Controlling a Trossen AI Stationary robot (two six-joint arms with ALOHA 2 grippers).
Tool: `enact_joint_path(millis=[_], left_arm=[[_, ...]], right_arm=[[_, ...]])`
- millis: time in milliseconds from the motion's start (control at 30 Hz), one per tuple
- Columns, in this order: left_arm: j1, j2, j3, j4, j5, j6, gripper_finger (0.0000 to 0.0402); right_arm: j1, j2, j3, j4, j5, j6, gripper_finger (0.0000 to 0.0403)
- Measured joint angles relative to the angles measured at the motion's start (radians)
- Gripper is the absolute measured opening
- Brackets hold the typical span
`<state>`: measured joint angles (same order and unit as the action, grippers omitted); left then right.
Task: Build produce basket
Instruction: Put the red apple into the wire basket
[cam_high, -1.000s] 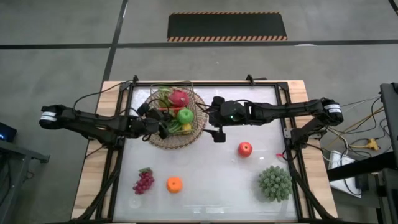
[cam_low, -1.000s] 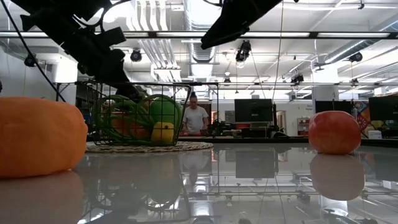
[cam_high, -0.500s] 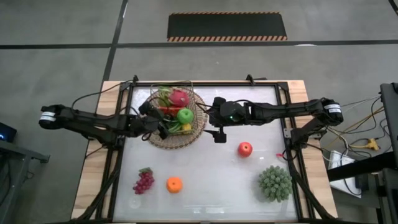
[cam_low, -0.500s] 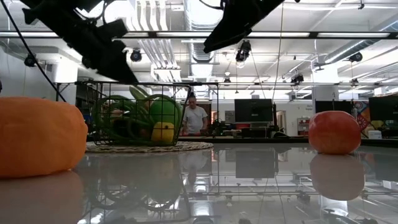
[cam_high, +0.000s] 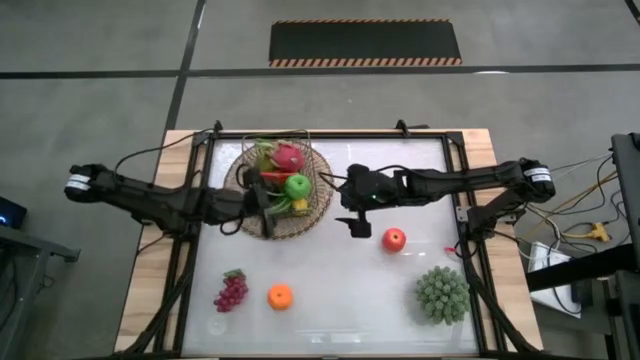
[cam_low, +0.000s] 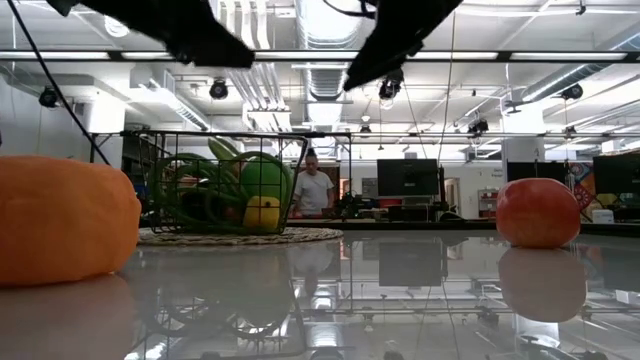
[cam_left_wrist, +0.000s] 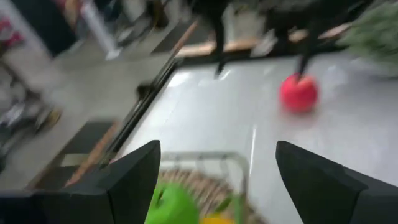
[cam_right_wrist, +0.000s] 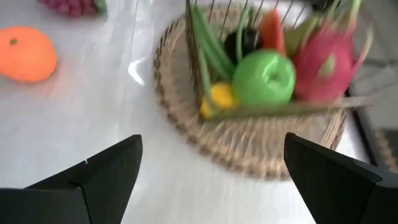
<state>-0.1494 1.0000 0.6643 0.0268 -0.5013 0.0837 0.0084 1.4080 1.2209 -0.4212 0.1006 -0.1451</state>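
Note:
The red apple is behind the spiky green cluster. My right gripper goes there next and closes on the red apple's opposite sides (cam_high: 394, 240).
The basket (cam_high: 281, 190) stands at the table's far left, holding a pink dragon fruit (cam_high: 288, 157), a green apple (cam_right_wrist: 263, 78), green beans (cam_right_wrist: 208, 50) and a yellow lemon (cam_right_wrist: 219, 98). On the table lie a red apple (cam_high: 393, 239), an orange (cam_high: 280, 296) and purple grapes (cam_high: 231, 290). My left gripper (cam_left_wrist: 217, 149) hangs open and empty above the basket's near left rim (cam_high: 262, 208). My right gripper (cam_right_wrist: 212, 140) (cam_high: 355, 225) is open and empty too, above the table between basket and red apple.
A large spiky green cluster (cam_high: 442, 294) sits near the table's right front corner. Bare white tabletop (cam_high: 340, 300) lies between the orange and that cluster. In the low view the orange (cam_low: 60, 220) and red apple (cam_low: 538, 212) stand nearest; a person stands far behind the basket.
My left gripper has risen out of the basket, clear above its wire rim, and tipped up toward level. The fruit in the basket has stayed put.

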Motion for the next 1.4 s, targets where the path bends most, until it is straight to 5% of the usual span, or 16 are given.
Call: enact_joint_path(millis=[267, 533, 833, 1133, 1400], left_arm=[[-0.08, -0.002, -0.001, 0.174, 0.034, 0.184, 0.0299], [-0.082, -0.002, -0.001, 0.198, 0.034, 0.195, 0.0299], [-0.082, -0.002, -0.003, 0.198, 0.033, 0.212, 0.0299], [-0.082, -0.002, -0.007, 0.198, 0.033, 0.219, 0.0299], [-0.082, -0.002, -0.016, 0.196, 0.022, 0.249, 0.0299]], right_arm=[[0.055, -0.005, 0.0, -0.293, 0.001, 0.282, 0.0373], [0.162, -0.002, -0.039, -0.705, -0.007, 0.56, 0.0373], [0.205, -0.005, -0.174, -0.68, -0.05, 0.617, 0.0373], [0.201, -0.005, -0.32, -0.439, -0.041, 0.584, 0.0371], [0.201, -0.006, -0.319, -0.403, -0.041, 0.591, 0.0297]])
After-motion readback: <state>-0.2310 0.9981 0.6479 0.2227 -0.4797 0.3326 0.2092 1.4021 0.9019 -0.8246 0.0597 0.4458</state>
